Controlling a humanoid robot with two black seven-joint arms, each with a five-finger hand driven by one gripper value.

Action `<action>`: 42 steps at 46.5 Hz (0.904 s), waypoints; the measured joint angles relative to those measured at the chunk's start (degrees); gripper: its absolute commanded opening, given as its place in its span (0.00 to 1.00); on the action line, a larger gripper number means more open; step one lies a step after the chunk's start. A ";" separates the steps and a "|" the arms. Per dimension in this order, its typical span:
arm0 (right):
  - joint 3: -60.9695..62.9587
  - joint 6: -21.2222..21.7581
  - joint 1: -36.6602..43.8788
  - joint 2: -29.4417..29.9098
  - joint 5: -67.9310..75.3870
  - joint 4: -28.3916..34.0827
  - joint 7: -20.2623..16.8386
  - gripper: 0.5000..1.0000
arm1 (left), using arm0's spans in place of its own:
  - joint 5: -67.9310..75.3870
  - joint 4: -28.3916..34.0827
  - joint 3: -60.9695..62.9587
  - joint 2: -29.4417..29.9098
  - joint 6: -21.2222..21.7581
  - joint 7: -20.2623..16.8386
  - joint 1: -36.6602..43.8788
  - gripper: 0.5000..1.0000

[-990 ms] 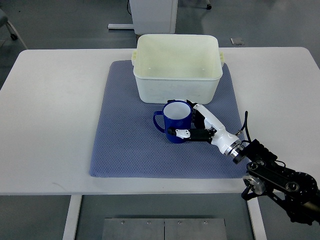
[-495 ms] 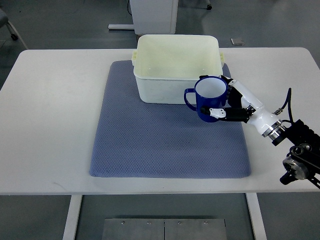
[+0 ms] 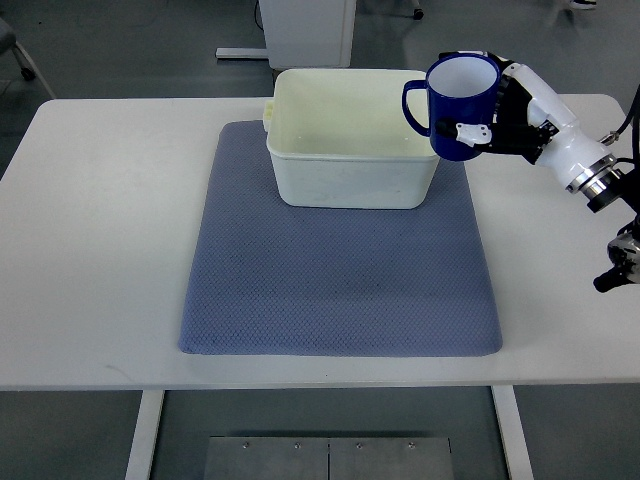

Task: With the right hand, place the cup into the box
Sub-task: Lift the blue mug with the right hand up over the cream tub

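Next, my right gripper releases the dark blue cup, now held over the box's rim, inside the cream box (image 3: 347, 145), close to the middle of the box's front side.
A dark blue cup (image 3: 458, 107) with a white inside is held upright in the air over the right rim of the cream plastic box (image 3: 352, 175). Its handle points left, toward the box's inside. My right hand (image 3: 490, 112) is shut on the cup from the right side, with a white thumb (image 3: 470, 130) across its front. The white forearm (image 3: 570, 150) runs off to the right edge. The box stands at the back of a blue-grey mat (image 3: 330, 270); I see nothing inside it. The left arm is out of view.
The mat lies on a white table (image 3: 100, 220). A white cabinet base (image 3: 305, 30) stands on the floor behind the table. A black joint of the right arm (image 3: 622, 262) hangs at the table's right edge.
The right hand has lifted the cup off the mat in front of the box and carried it up and to the right, to above the box's right rim.
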 measured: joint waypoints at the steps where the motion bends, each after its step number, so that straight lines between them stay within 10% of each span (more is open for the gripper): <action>1: 0.00 -0.07 0.28 0.37 0.00 -0.12 -0.33 0.00 | 0.00 0.00 0.00 0.00 -0.01 0.00 0.00 1.00; 42: -0.59 -8.25 8.91 21.02 -0.22 -20.69 -6.19 0.00 | 0.00 0.00 0.03 0.00 -0.01 -0.04 0.01 1.00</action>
